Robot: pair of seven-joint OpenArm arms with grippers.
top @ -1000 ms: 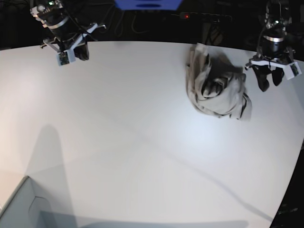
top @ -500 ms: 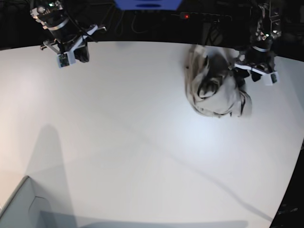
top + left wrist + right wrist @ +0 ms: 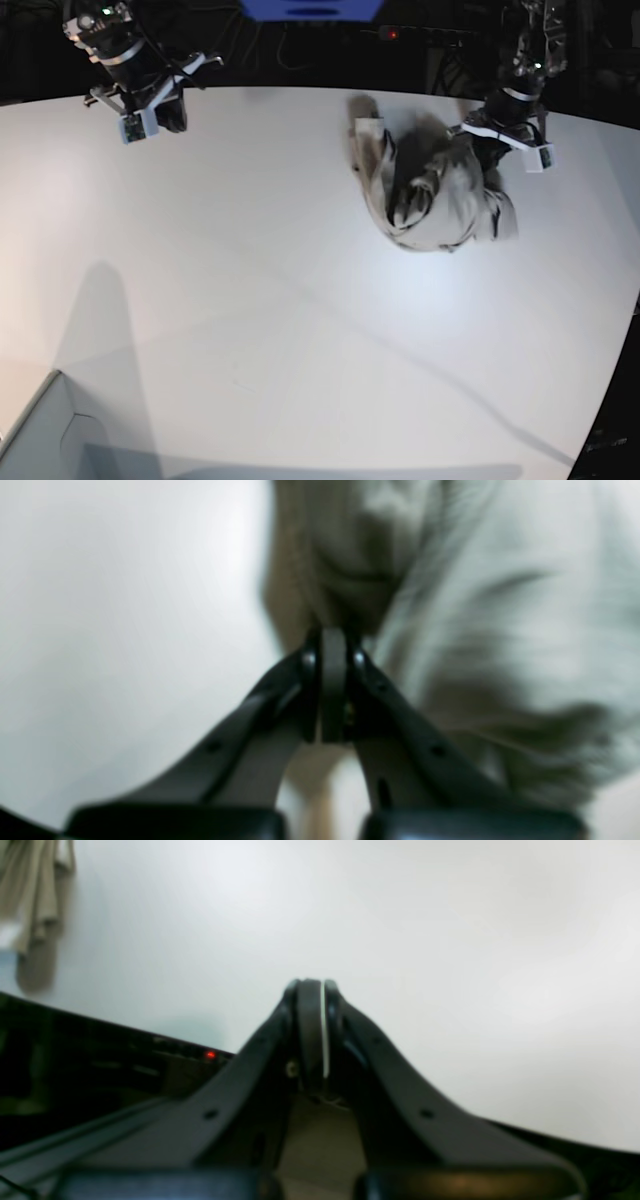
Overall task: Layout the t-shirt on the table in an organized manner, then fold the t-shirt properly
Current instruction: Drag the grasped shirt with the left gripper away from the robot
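Observation:
My left gripper will take the t-shirt's loose outer end (image 3: 502,215) and pull it toward the front, as it is pinching a fold at the back edge of the heap.
The t-shirt (image 3: 430,195) lies crumpled in a beige-grey heap on the white table (image 3: 300,300) at the back right. My left gripper (image 3: 490,155) presses into the heap's right upper edge. In the left wrist view its fingers (image 3: 332,640) are closed together at a fold of the t-shirt (image 3: 500,605), pinching the cloth. My right gripper (image 3: 165,115) hangs over the table's back left corner, shut and empty. The right wrist view shows its closed tips (image 3: 317,987) over bare table (image 3: 450,940), with the t-shirt (image 3: 37,900) far off at the top left.
A pale box corner (image 3: 40,440) sits at the front left. Behind the table's far edge lie a power strip with a red light (image 3: 395,33) and a blue object (image 3: 310,8). The table edge curves away at the right.
My left gripper moved left onto the heap and shut on the cloth. The t-shirt has shifted left and bunched up. The right arm has not moved.

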